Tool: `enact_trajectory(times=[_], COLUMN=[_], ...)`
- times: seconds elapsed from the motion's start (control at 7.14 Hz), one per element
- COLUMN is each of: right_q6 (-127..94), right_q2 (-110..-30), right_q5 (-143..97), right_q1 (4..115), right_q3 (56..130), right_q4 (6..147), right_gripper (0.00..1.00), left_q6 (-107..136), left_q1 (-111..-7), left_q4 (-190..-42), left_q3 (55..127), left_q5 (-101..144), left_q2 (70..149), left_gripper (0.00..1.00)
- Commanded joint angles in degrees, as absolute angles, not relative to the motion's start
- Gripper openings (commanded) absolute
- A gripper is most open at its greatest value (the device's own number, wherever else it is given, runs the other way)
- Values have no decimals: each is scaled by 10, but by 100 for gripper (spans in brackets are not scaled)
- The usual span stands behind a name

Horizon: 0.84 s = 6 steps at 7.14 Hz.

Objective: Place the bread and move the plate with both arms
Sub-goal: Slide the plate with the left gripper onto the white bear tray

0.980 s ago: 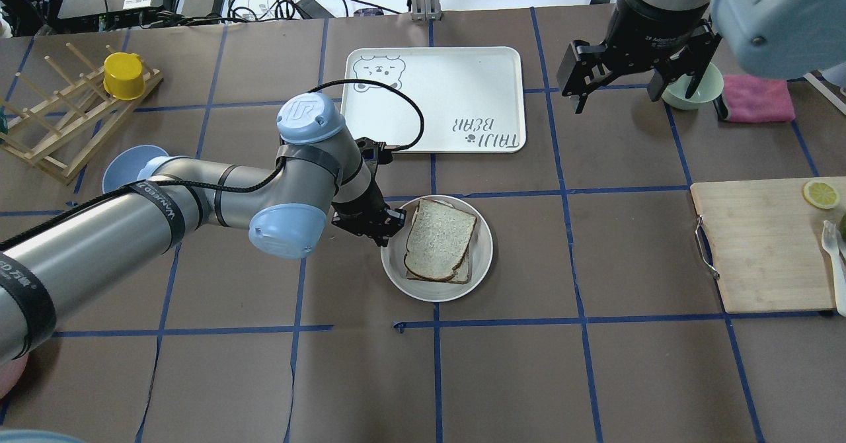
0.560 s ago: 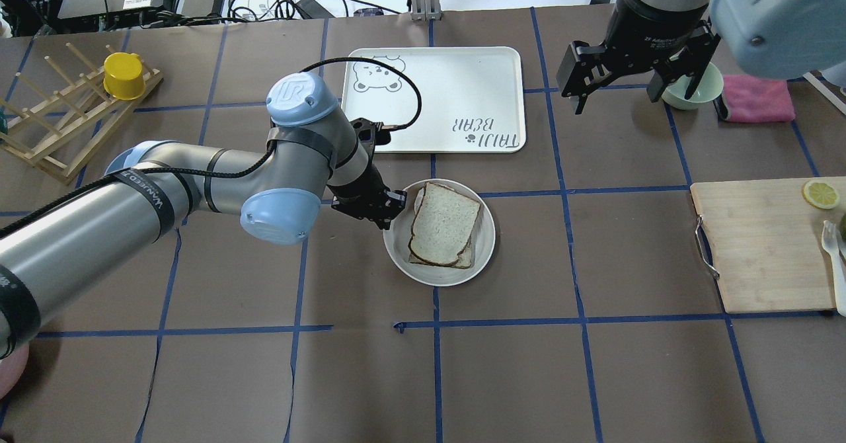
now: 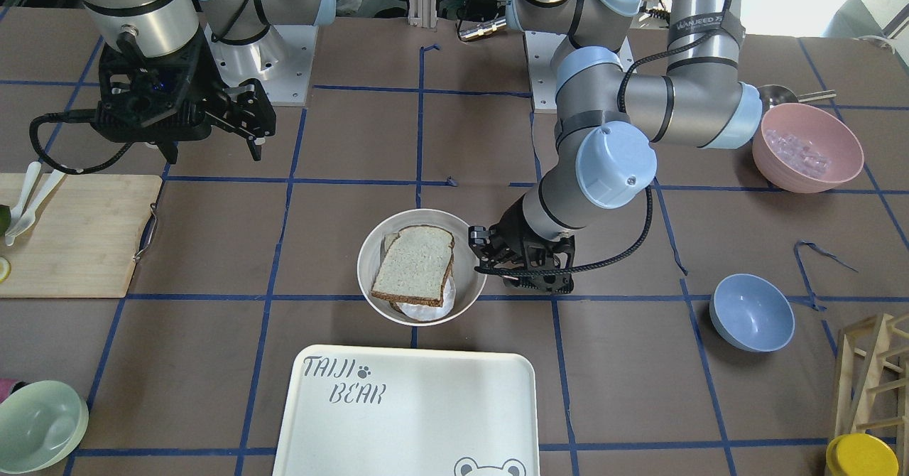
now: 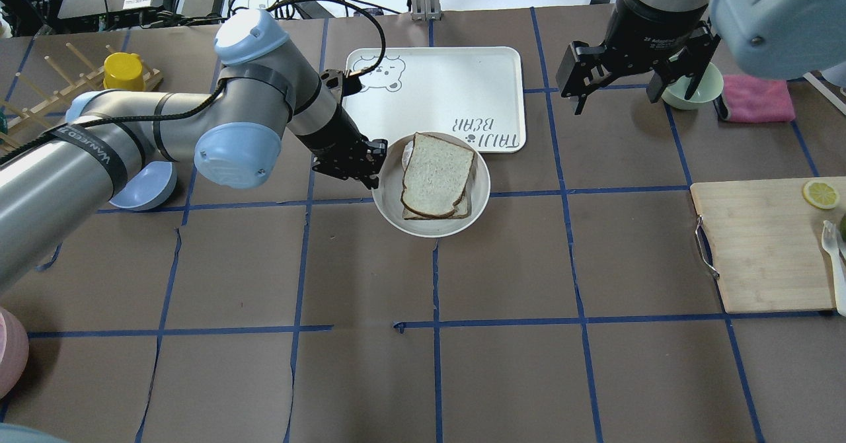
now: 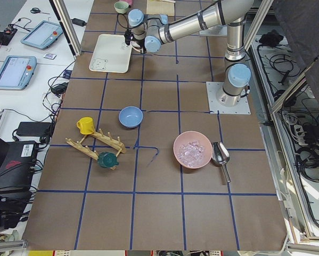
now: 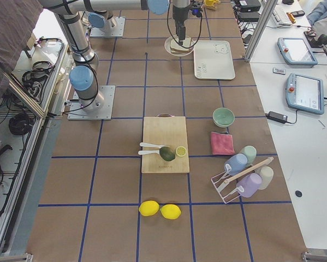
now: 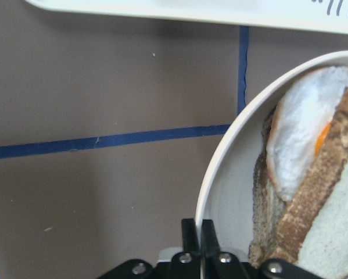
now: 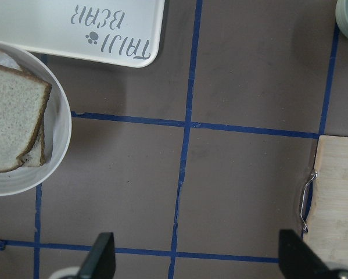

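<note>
The plate is to go on the TAIJI BEAR tray (image 3: 415, 428) between its lettering and bear face. Next, my left gripper lets go of it there.
The off-white round plate (image 4: 481, 195) holds the dark-crusted bread (image 4: 436, 173) on top of a fried egg (image 7: 296, 133) and a second slice. My left gripper (image 4: 373, 168) is shut on the plate's left rim (image 7: 220, 174) and holds it just off the table, at the near edge of the TAIJI BEAR tray (image 4: 436, 86). In the front view the left gripper (image 3: 477, 252) sits at the right of the plate (image 3: 470, 277) and bread (image 3: 414, 263). My right gripper (image 4: 634, 99) hangs open and empty at the far right; its wrist view shows the plate (image 8: 60, 145) and bread (image 8: 11, 122) far off.
A wooden cutting board (image 4: 760, 244) with a lemon slice lies at the right. A pale green bowl (image 4: 700, 89) and pink cloth (image 4: 757, 99) are behind the right gripper. A blue bowl (image 4: 142, 188), a wooden rack (image 4: 53, 112) and a pink bowl (image 3: 806, 145) are at the left.
My left arm has carried the plate with the bread away from the robot, up to the tray's near edge. The right arm has not moved.
</note>
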State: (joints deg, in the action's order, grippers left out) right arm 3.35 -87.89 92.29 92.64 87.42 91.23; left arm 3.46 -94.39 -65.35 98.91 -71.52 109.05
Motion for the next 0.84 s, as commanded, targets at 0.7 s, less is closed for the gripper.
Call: enact_trajectory(times=[0.7], right_q6=[29], right_q2=[-879], right_q5=[924], right_q1=[926], right_q3=[875], right_q4=[912], right_gripper=[100], left_q6=[60], left_q1=[-933], left_q4=[-657], left_q3=[713], left_q5=[-715], left_q2=[1309], left_gripper=[0])
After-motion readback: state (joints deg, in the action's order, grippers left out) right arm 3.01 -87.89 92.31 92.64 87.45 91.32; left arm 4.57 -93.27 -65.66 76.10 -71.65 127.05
